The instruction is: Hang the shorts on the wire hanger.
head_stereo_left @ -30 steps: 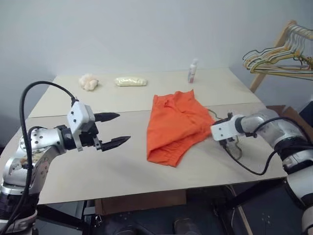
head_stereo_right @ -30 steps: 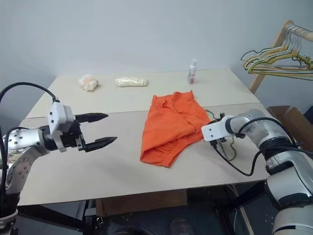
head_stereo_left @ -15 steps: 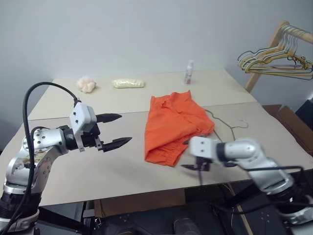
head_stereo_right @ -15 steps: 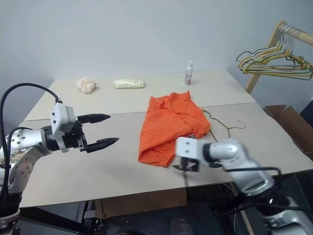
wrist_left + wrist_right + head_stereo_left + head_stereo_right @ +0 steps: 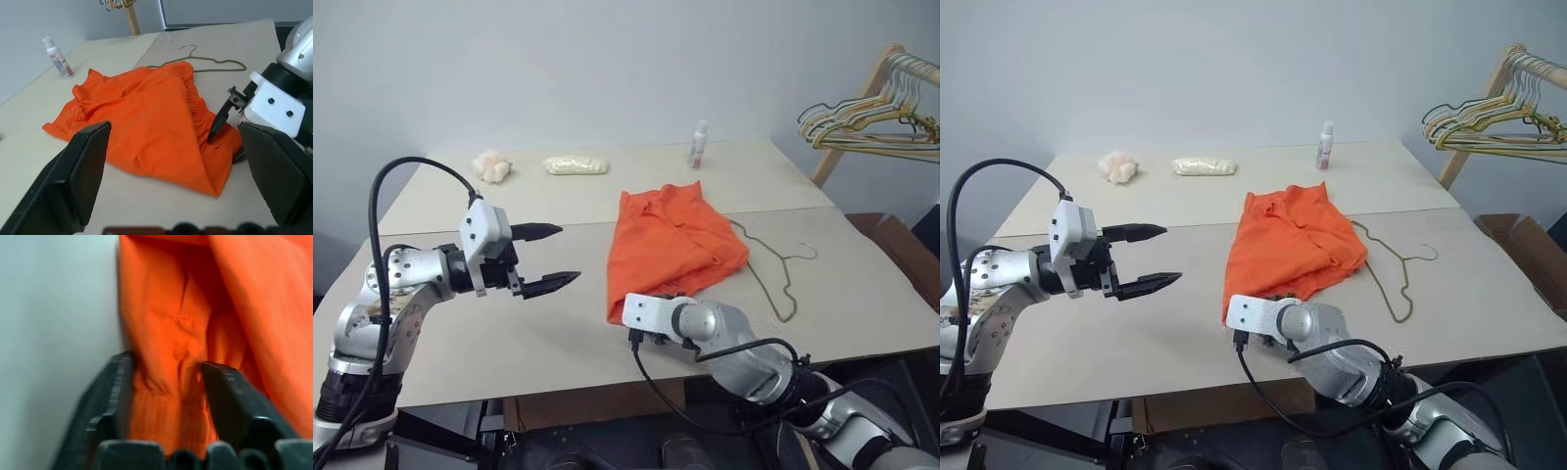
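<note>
A flap of the shorts is folded over by the waistband. My right gripper should grip the shorts' near corner [image 5: 615, 313] while my left gripper pulls the flap open.
The orange shorts [image 5: 671, 245] lie crumpled in the middle of the table, the gathered waistband towards the near edge. My right gripper [image 5: 166, 363] is at that near edge, open around the waistband, with a bunch of orange fabric between its two fingers [image 5: 115, 382]. The shorts still rest on the table. The thin olive wire hanger [image 5: 215, 59] lies flat on the table just right of the shorts, one corner tucked under the fabric. My left gripper [image 5: 564, 254] hovers open above the table, left of the shorts and pointing at them, with nothing in it.
A small spray bottle [image 5: 698, 144], a pale yellow packet [image 5: 576, 164] and a white fluffy lump [image 5: 491, 164] stand along the table's far side. A wooden rack with several hangers [image 5: 871, 117] is at the far right, beyond the table's edge.
My right arm swung from the hanger at the right of the shorts round to their near edge, its fingers still apart at the waistband. The left gripper stayed where it was.
</note>
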Robot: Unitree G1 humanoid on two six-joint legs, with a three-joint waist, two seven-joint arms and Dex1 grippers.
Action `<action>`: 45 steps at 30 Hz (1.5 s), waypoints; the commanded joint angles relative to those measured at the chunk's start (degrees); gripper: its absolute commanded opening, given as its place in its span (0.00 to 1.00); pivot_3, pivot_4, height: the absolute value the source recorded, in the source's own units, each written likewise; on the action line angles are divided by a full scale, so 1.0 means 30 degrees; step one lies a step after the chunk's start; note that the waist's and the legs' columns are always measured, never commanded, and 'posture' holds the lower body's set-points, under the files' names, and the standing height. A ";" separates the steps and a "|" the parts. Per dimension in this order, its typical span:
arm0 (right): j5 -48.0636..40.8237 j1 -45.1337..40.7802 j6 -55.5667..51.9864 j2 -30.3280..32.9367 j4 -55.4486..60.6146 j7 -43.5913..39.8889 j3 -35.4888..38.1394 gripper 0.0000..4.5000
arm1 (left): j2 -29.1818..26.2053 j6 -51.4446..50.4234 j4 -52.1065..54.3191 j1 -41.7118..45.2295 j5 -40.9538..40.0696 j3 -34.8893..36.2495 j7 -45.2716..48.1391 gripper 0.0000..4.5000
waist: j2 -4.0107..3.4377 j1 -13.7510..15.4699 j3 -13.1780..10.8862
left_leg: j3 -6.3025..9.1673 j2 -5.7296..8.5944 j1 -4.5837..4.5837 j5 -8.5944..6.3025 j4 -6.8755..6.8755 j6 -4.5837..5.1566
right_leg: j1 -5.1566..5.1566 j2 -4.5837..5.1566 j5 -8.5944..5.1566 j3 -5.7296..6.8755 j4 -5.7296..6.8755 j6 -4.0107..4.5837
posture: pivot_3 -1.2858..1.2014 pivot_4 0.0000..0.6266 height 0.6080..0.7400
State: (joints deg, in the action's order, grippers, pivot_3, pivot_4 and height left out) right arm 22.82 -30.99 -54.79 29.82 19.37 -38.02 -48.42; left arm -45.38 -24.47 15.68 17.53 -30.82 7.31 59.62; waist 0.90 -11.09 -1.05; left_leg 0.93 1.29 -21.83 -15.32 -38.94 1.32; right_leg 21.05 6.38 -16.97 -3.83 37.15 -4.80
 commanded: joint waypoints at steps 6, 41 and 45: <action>0.0858 0.1393 0.7692 0.5815 -0.0135 -0.1011 0.1386 0.01 | 0.0074 0.0294 0.0617 -0.0039 -0.0068 0.0225 -0.0256 1.00 | 0.0006 0.0315 0.0003 | 0.0018 0.0022 -0.0053 -0.0002 0.0002 0.0004 | 0.0032 0.0016 0.0000 0.0026 -0.0015 -0.0001 | 0.44 0.00 1.00; 0.1970 0.5187 1.5233 0.6548 -0.5015 -0.2388 0.9010 0.73 | 0.1179 0.0598 0.0099 0.1885 0.0273 -0.2048 0.0482 1.00 | 0.0141 0.0211 0.0094 | -0.0026 -0.0066 0.0177 -0.0016 0.0013 0.0016 | -0.0329 -0.0039 -0.0002 -0.0006 -0.0129 -0.0002 | 0.43 0.00 1.00; 0.2350 0.5385 1.5709 0.6593 -0.4934 -0.2386 0.9009 0.41 | 0.1965 0.0850 -0.0453 0.2880 0.0491 -0.2866 0.0825 1.00 | 0.0140 0.0207 0.0093 | -0.0025 -0.0058 0.0159 -0.0016 0.0014 0.0016 | -0.0315 -0.0036 -0.0002 -0.0003 -0.0131 -0.0002 | 0.42 0.00 1.00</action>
State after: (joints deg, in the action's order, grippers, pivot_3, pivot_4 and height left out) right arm 28.69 -14.97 -7.87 49.44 5.14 -45.10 -21.71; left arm -39.81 -23.57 14.26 24.62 -29.37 -1.19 61.68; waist 1.32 -10.47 -0.77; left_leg 0.85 1.11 -21.38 -15.37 -38.90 1.37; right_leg 20.13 6.28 -16.98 -3.84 36.75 -4.81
